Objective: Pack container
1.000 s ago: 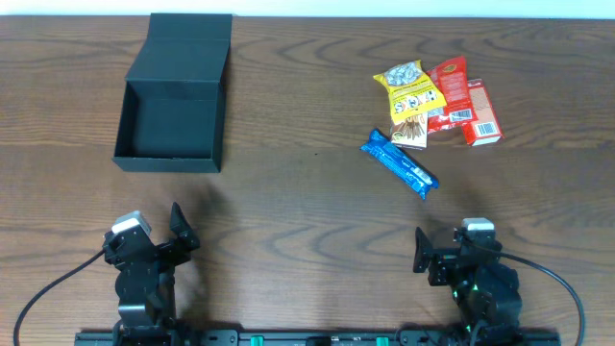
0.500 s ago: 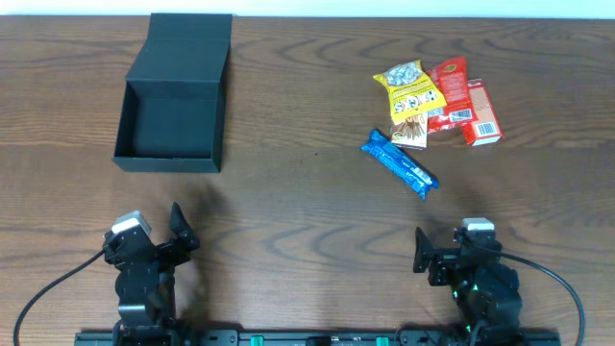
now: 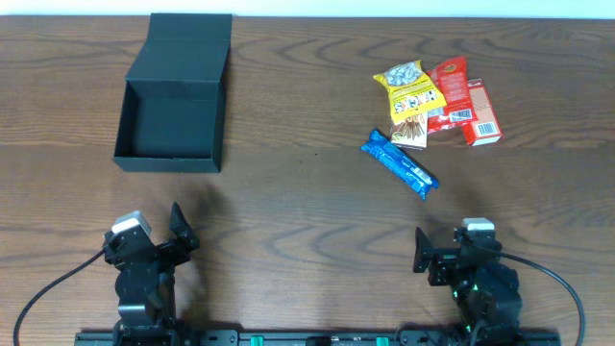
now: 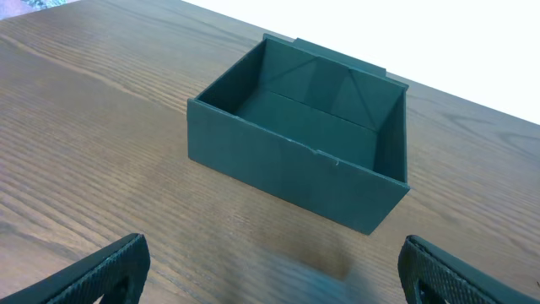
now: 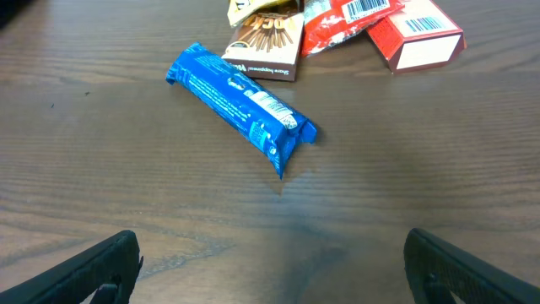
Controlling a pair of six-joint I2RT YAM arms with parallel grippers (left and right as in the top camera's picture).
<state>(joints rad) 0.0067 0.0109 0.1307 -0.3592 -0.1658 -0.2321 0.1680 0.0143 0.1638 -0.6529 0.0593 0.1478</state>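
Next, the robot's left gripper should grab the dark teal container by its side edge (image 3: 223, 136) (image 4: 407, 142) nearest the blue snack bar.
The container (image 3: 171, 125) is a matte dark teal box standing open and empty at the back left, its flap lid (image 3: 192, 38) lying flat behind it. The left wrist view shows its front wall (image 4: 287, 169) straight ahead of my left gripper (image 4: 274, 274), which is open and holds nothing. A blue snack bar (image 3: 399, 163) lies right of centre; in front of my right gripper (image 5: 274, 270), also open and empty, this blue bar (image 5: 240, 105) lies slantwise. Both grippers (image 3: 154, 233) (image 3: 450, 246) are raised above the table's near edge.
Behind the blue bar lies a cluster: a yellow packet (image 3: 408, 86), a brown stick-snack box (image 3: 409, 131), a red packet (image 3: 448, 88) and a small red carton (image 3: 482, 113). Bare wood table (image 3: 307, 211) lies between the box and the snacks.
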